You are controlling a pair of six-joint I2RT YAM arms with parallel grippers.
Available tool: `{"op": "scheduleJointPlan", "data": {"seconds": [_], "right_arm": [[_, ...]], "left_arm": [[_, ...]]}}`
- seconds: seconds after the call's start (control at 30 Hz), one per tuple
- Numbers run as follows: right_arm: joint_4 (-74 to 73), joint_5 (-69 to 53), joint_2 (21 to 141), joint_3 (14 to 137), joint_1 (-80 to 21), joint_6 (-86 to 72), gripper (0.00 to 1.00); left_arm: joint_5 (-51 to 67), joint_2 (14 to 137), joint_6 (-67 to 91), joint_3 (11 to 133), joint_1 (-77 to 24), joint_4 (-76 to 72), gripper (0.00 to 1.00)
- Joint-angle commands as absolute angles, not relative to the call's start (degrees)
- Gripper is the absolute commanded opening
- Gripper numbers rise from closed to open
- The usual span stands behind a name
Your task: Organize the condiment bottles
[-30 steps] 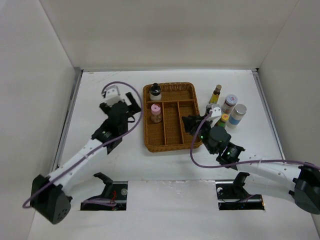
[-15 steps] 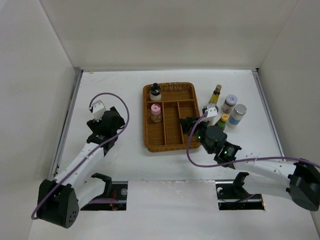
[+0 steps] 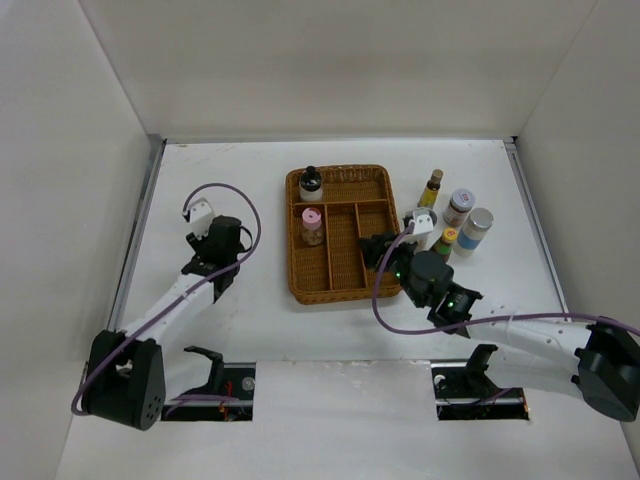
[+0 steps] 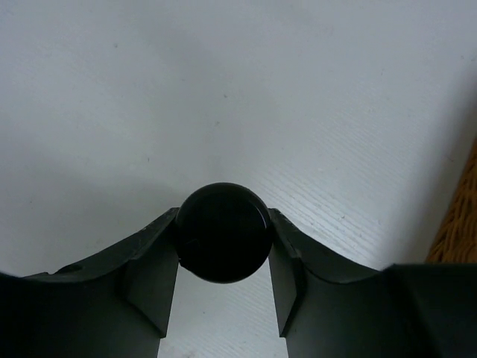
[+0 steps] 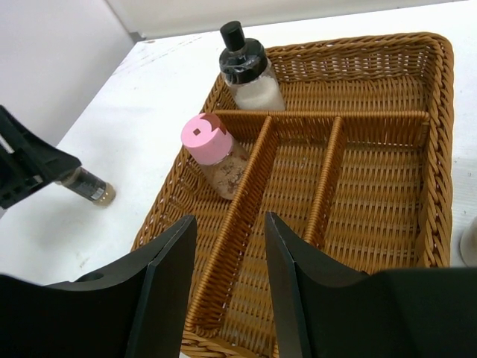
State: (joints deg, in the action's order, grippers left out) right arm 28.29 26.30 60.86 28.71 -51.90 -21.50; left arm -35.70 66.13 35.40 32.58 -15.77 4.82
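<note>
Next, my left gripper releases the small black-capped bottle in the wicker tray (image 3: 312, 263), in front of the pink-capped jar.
My left gripper (image 4: 223, 224) is shut on a small black-capped bottle (image 4: 223, 233), seen from straight above over the white table, left of the tray. The right wrist view shows that same dark bottle (image 5: 88, 186) held at the far left. My right gripper (image 5: 229, 224) hangs open over the front of the wicker tray (image 3: 375, 180), with nothing between its fingers. In the tray stand a black-capped white bottle (image 3: 311, 183) and a pink-capped jar (image 3: 312, 226). Several more bottles (image 3: 459, 206) stand right of the tray.
Dividers split the wicker tray (image 5: 436, 149) into compartments. A brown-capped yellow bottle (image 3: 432, 188), a blue-labelled jar (image 3: 476, 229) and a yellow-capped one (image 3: 447, 240) crowd beside my right arm. White walls close in the table on three sides.
The left arm has pulled back leftward from the tray's edge, and its jaws have closed on the black-capped bottle. The right arm has hardly moved.
</note>
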Motion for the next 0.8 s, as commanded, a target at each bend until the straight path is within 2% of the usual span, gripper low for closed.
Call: {"op": "scheduleJointPlan", "data": {"seconds": [0.0, 0.17, 0.3, 0.4, 0.6, 0.7, 0.77], "right_arm": [[31.0, 25.7, 60.5, 29.9, -51.5, -22.2, 0.48], [31.2, 26.6, 60.0, 29.7, -51.5, -22.2, 0.48], [30.8, 28.8, 57.5, 29.0, -50.9, -22.1, 0.48], [30.3, 29.6, 55.8, 28.7, -50.0, -21.7, 0.46], [23.3, 32.5, 50.5, 30.5, -49.7, -21.9, 0.30], [20.5, 35.0, 48.5, 30.8, -49.4, -21.7, 0.28], [18.2, 36.3, 47.6, 31.4, -49.3, -22.0, 0.31]], "left_arm": [[-36.6, 58.0, 35.4, 35.6, -18.2, 6.4, 0.29], [-36.7, 51.0, 35.0, 44.3, -28.8, 13.9, 0.28], [-36.9, 56.1, 35.5, 48.6, -42.3, 12.8, 0.28], [-36.9, 62.9, 35.4, 50.6, -48.5, 10.6, 0.28], [-36.9, 73.0, 35.0, 50.2, -51.4, 5.3, 0.28], [-36.6, 75.6, 34.7, 48.1, -51.0, 2.0, 0.29], [-36.2, 76.9, 34.7, 46.8, -50.7, 0.6, 0.29]]}}
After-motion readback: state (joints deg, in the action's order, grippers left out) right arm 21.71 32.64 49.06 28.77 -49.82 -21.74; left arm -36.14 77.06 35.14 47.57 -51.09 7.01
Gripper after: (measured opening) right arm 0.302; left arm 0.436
